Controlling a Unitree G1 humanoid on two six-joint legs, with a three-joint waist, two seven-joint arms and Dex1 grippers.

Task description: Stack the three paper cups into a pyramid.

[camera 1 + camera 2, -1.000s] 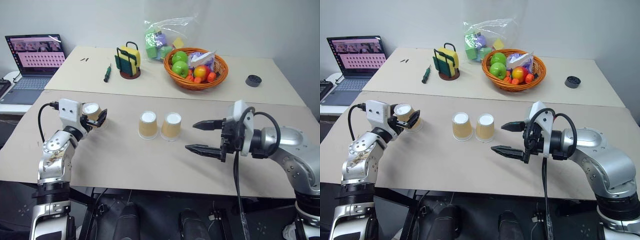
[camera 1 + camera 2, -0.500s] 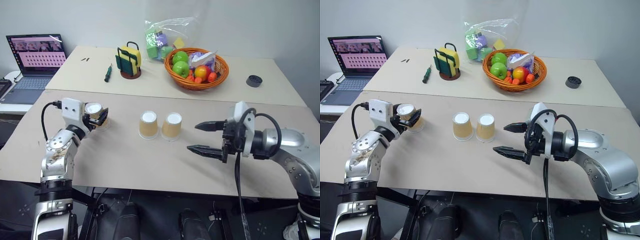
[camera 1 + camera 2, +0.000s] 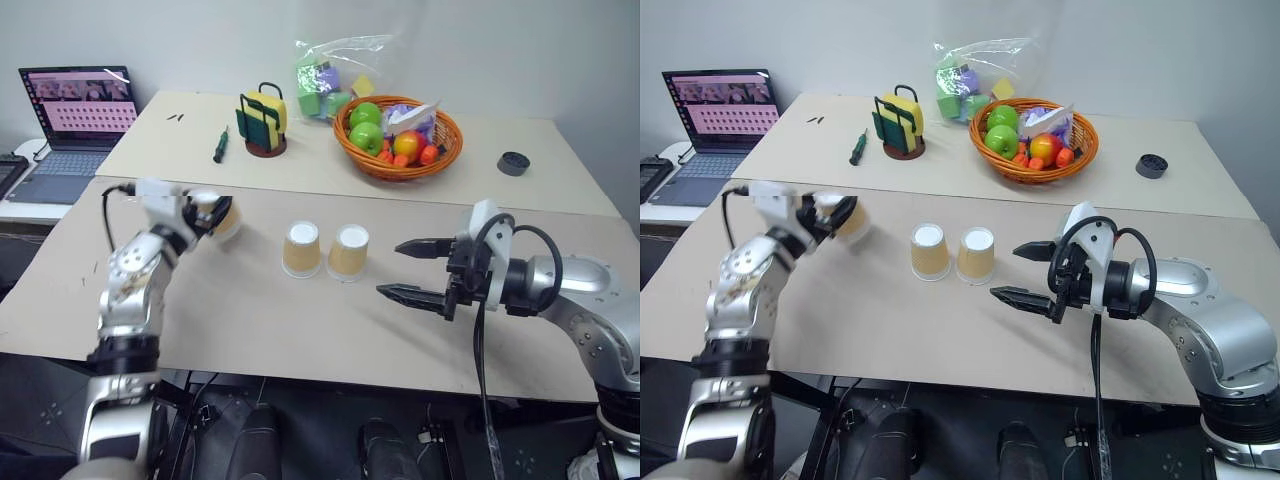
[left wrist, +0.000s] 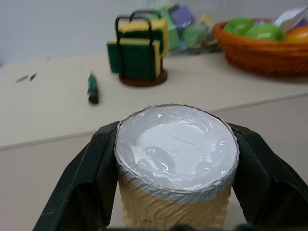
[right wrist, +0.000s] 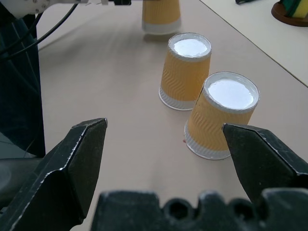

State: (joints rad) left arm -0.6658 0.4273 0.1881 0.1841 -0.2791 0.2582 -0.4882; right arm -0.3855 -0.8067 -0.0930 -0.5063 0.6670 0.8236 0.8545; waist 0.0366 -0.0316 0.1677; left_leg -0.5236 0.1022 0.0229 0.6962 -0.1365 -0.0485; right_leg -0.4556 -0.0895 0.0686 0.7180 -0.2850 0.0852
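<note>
The third paper cup will be set down by my left gripper across the white bases of the two standing cups (image 3: pixel 328 236).
Two tan ribbed paper cups (image 3: pixel 301 248) (image 3: pixel 349 251) stand upside down, side by side, in the middle of the near table, white bases up. My left gripper (image 3: pixel 215 215) is shut on the third paper cup (image 4: pixel 176 159), one black finger on each side, and holds it in the air to the left of the pair, tilted. To the right of the pair, my right gripper (image 3: pixel 390 268) is open with nothing between its fingers and points at them. The right wrist view shows both standing cups (image 5: pixel 185 70) (image 5: pixel 222 113) and the held cup (image 5: pixel 161 17) beyond.
On the far table are an orange basket (image 3: pixel 443 150) of fruit, a sponge holder (image 3: pixel 263 122), a green screwdriver (image 3: pixel 217 146), a plastic bag of blocks (image 3: pixel 325 75) and a black round lid (image 3: pixel 513 163). A laptop (image 3: pixel 75 115) sits at the far left.
My left gripper closed on the left cup, then lifted it off the table and carried it up and right toward the pair. The right arm has kept still.
</note>
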